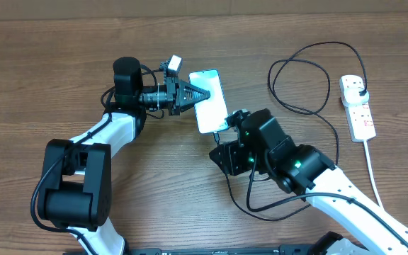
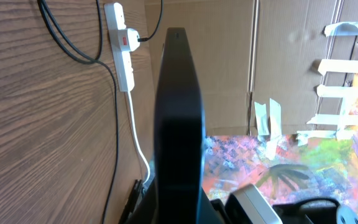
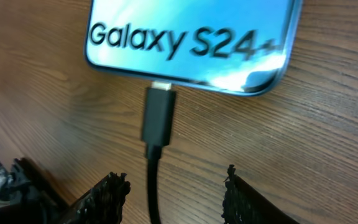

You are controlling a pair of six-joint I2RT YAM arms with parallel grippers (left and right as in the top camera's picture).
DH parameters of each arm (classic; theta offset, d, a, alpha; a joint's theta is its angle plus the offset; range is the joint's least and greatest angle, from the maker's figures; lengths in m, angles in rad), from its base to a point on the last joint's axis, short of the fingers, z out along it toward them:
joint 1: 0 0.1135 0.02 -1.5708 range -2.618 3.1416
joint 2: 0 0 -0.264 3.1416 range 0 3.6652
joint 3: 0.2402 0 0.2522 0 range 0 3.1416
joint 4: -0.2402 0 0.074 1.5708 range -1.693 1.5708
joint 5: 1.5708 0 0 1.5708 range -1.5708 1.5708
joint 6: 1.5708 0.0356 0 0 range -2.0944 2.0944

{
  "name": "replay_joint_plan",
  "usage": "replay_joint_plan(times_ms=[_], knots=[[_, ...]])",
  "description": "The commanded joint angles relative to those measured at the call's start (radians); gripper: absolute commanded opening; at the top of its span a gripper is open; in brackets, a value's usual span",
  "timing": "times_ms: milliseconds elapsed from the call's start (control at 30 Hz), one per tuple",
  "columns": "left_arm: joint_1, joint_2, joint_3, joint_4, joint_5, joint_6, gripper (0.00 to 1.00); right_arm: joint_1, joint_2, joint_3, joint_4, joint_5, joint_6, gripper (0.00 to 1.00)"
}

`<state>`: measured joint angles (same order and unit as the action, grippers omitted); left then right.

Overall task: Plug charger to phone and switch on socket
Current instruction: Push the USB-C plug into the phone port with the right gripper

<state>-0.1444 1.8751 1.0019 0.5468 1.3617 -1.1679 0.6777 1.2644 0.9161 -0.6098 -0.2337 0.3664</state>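
Next, my left gripper lets go of the phone on the bare wooden table (image 1: 199, 133) between my left gripper and my right gripper.
The phone (image 1: 208, 99) is held up above the wooden table with its light-blue screen up. My left gripper (image 1: 200, 94) is shut on its left edge; the left wrist view shows the phone (image 2: 179, 124) edge-on, dark, clamped between the jaws. The charger's black plug (image 3: 158, 115) sits in the port at the phone's (image 3: 191, 37) near end. My right gripper (image 3: 176, 186) stands open just behind the plug, and the cable passes between its fingers (image 3: 107, 196) untouched. The charger cable (image 1: 299, 110) loops right to a white adapter (image 1: 360, 92) in the white socket (image 1: 358, 106).
The socket's thick white cord (image 1: 374, 177) trails toward the front right, past my right arm (image 1: 303, 166). The left arm's base (image 1: 136, 251) stands at the front left. A cardboard wall (image 2: 278, 56) rises beyond the table.
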Motion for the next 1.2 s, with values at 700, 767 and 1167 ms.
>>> replay_joint_plan(times_ms=[700,767,1167], knots=[[0.0,-0.002,0.011,0.008,0.066,0.055,0.04,0.047,0.008,0.028,0.108,0.181,0.0,0.08],[-0.001,-0.002,0.011,0.008,0.078,0.07,0.04,0.047,0.008,0.028,0.126,0.181,0.0,0.06],[-0.07,-0.002,0.011,0.008,0.154,0.17,0.04,0.047,0.008,0.028,0.274,0.181,0.0,0.04]])
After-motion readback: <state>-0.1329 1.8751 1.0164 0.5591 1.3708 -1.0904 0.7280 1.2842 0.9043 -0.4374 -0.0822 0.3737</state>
